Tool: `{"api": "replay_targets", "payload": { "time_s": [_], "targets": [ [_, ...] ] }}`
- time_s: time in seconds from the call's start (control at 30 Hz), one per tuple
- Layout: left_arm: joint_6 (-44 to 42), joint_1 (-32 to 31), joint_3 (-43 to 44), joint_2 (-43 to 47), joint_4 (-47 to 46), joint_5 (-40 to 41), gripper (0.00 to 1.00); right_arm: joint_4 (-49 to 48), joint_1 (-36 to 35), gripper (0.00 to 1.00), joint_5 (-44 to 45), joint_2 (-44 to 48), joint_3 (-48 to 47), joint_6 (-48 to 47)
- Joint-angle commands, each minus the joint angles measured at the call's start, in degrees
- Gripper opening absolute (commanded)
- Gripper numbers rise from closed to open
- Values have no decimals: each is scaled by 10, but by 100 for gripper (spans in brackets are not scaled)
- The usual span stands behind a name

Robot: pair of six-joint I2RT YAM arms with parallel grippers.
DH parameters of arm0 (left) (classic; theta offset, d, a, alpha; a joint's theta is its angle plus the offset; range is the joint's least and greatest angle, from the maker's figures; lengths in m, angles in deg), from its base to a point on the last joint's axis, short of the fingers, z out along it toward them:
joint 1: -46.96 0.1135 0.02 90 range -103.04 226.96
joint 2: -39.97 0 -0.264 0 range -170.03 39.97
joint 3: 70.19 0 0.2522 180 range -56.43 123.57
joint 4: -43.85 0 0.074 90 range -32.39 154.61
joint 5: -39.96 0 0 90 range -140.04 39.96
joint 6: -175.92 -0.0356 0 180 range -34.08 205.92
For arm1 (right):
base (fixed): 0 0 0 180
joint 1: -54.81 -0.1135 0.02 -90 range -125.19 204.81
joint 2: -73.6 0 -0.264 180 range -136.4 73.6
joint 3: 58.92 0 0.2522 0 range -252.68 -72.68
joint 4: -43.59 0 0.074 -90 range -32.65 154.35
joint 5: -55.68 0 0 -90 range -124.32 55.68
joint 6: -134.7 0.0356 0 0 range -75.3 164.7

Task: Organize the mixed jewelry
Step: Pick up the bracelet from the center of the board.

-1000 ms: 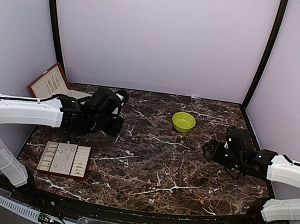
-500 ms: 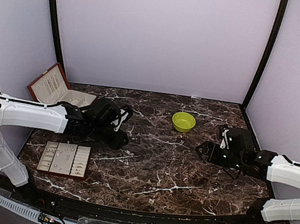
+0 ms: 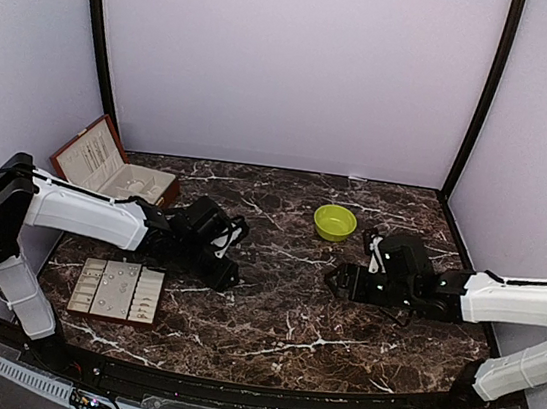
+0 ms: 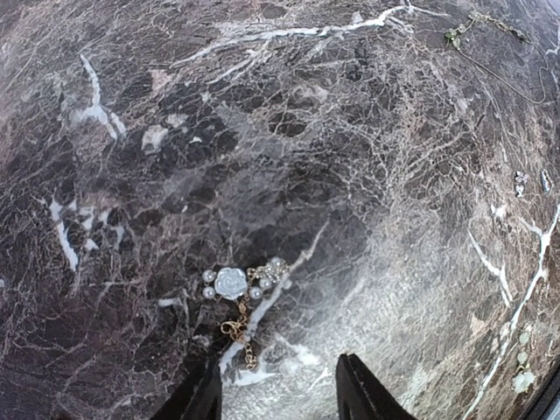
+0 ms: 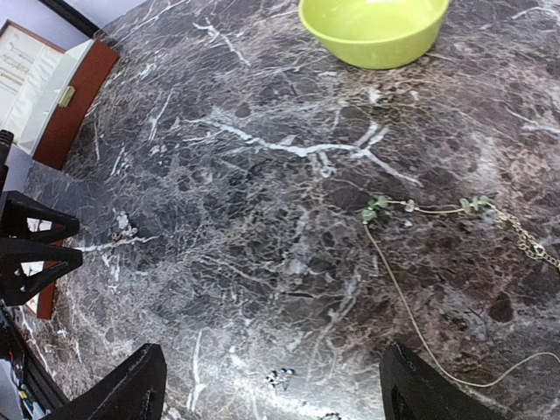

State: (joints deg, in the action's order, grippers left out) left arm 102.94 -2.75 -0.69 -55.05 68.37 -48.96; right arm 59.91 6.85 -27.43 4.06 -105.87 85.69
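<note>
The pearl cluster [image 3: 238, 287] [image 5: 124, 233] beside the white rose, on the rose-and-pearl piece near my left gripper, is the next thing my right gripper will go to and close on.
A white rose-and-pearl piece on a gold chain [image 4: 232, 283] lies on the dark marble just ahead of my left gripper [image 4: 278, 398], which is open and empty, with the chain's tail near the left finger. My left gripper [image 3: 224, 271] sits left of the table's centre. My right gripper [image 3: 336, 278] is open wide and empty and hovers over a tiny dark stud [image 5: 278, 378]. A thin chain with green beads [image 5: 385, 206] lies beyond it. It also shows far off in the left wrist view [image 4: 455, 35], near a small stud [image 4: 521, 182].
A lime green bowl [image 3: 335, 222] stands at the back right of centre. A cream compartment tray [image 3: 119, 291] with small pieces lies at the front left. An open reddish-brown box [image 3: 107, 167] stands at the back left. Purple walls close in the table.
My left gripper has moved from near the box right and forward over the marble. My right gripper has moved left toward the table's centre. Both stay empty.
</note>
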Motion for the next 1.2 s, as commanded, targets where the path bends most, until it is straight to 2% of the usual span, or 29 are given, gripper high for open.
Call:
{"api": "replay_targets", "payload": {
  "time_s": [0.0, 0.2, 0.43, 0.67, 0.97, 1.17],
  "targets": [
    [24, 2, -13, 6, -9, -1, 46, -50, -23, 84, -7, -39, -42, 1],
    [25, 17, -17, 22, -6, -19, 46, -52, -37, 79, -10, -104, -91, 14],
    [-11, 84, 10, 55, 30, -96, 47, -51, -48, 75, -19, -172, -142, 32],
    [-78, 150, 56, 91, 73, -116, 53, -44, -59, 71, -29, -237, -195, 57],
    [-154, 168, 54, 126, 61, -21, 56, -28, -73, 65, -46, -343, -294, 83],
    [-167, 168, 36, 167, 57, 26, 57, -29, -75, 58, -66, -405, -354, 88]
  ]
}}
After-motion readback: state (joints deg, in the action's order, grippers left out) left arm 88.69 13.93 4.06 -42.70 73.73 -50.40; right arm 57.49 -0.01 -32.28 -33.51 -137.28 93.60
